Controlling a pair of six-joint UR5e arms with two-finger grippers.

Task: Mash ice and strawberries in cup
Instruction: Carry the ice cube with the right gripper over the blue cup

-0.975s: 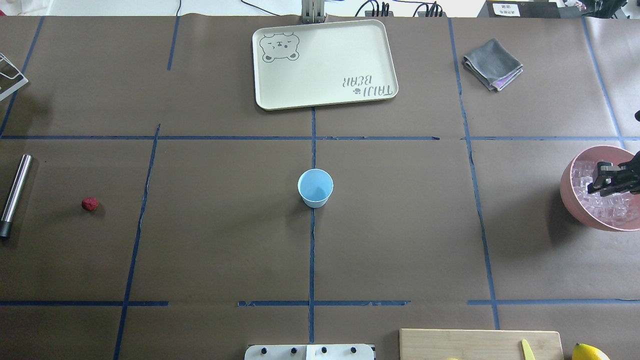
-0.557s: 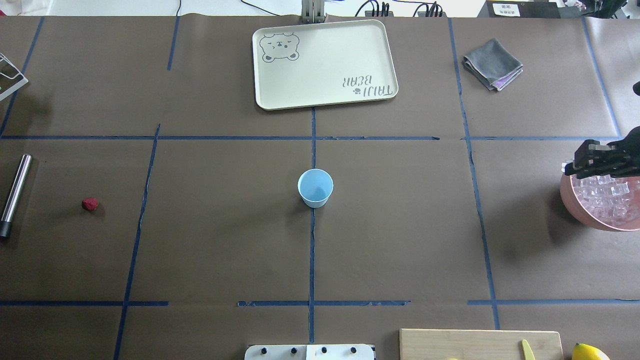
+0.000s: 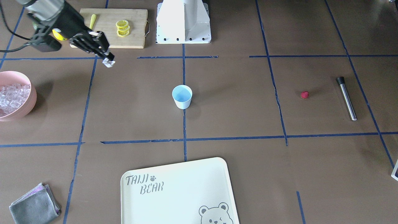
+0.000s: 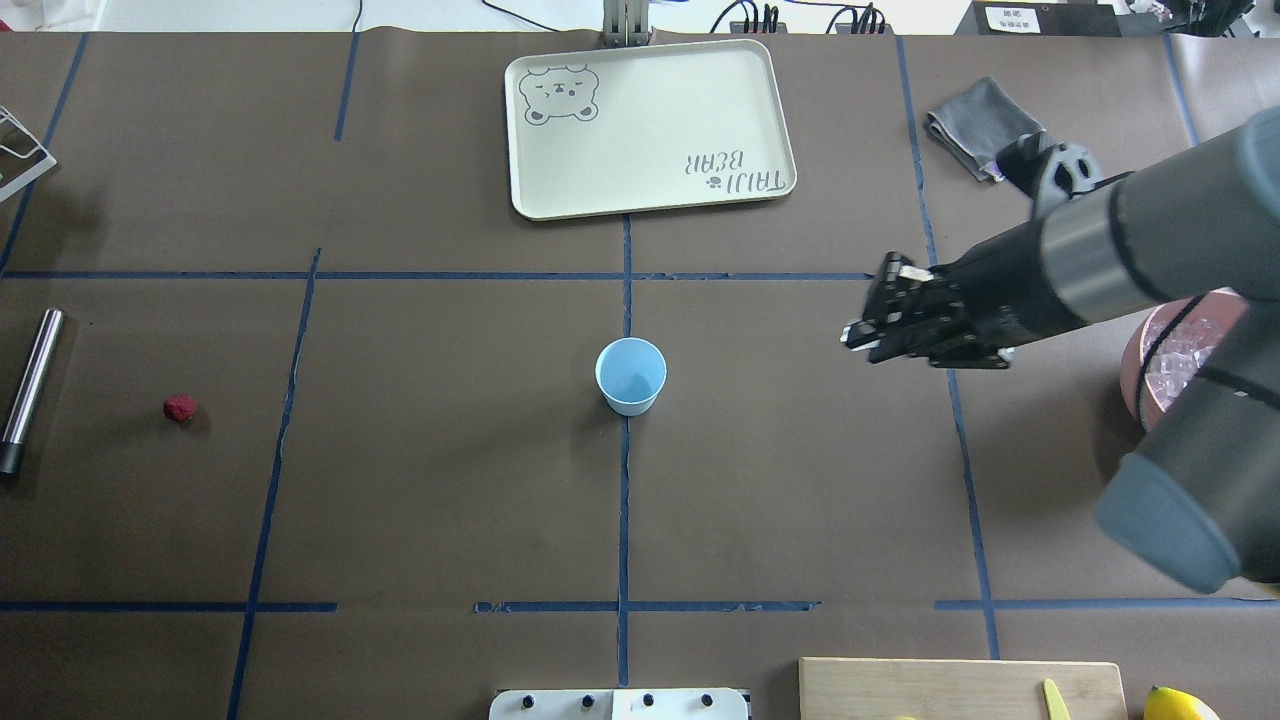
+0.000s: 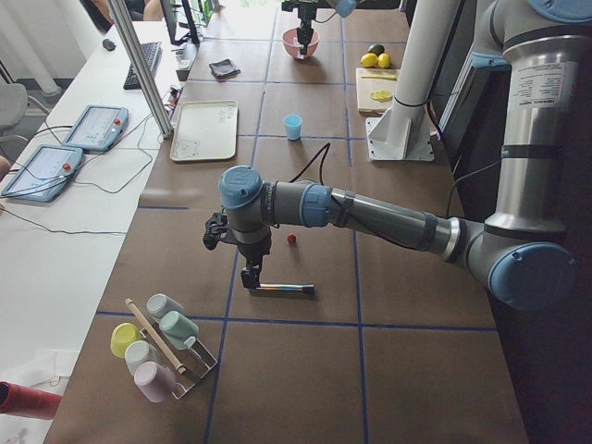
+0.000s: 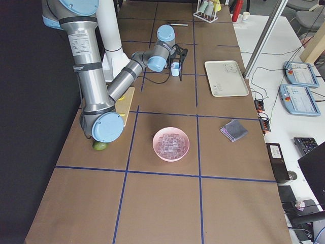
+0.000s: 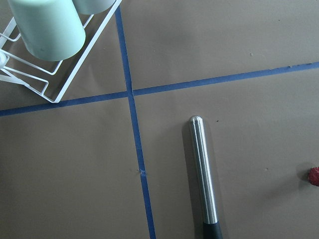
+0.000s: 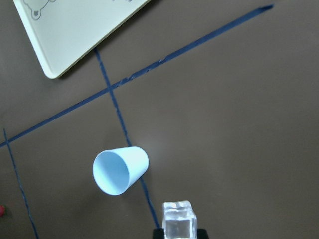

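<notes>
My right gripper is to let go of the clear ice cube so that it rests on the bottom of the empty pale blue cup [image 3: 182,97] [image 8: 117,171].
The pale blue cup [image 4: 631,375] stands upright and empty at the table's middle; it also shows in the right wrist view [image 8: 119,170]. My right gripper [image 4: 858,340] is in the air to the right of the cup, shut on a clear ice cube [image 8: 179,221] that also shows in the front view [image 3: 108,63]. More ice [image 3: 12,95] fills the pink bowl [image 4: 1140,375] at the far right. The small red strawberry [image 4: 180,407] lies far left. My left gripper [image 5: 250,277] hovers over a steel rod [image 7: 203,174] near the strawberry [image 7: 314,176]; I cannot tell whether it is open or shut.
A cream bear tray [image 4: 650,125] lies behind the cup and a grey cloth [image 4: 975,125] at the back right. A cutting board with lemon slices [image 3: 122,28] lies by the robot base. A wire rack of cups [image 5: 157,347] stands at the far left end.
My right gripper has risen out of the pink bowl holding an ice cube and moved left towards the cup. The cup, strawberry and rod have not moved.
</notes>
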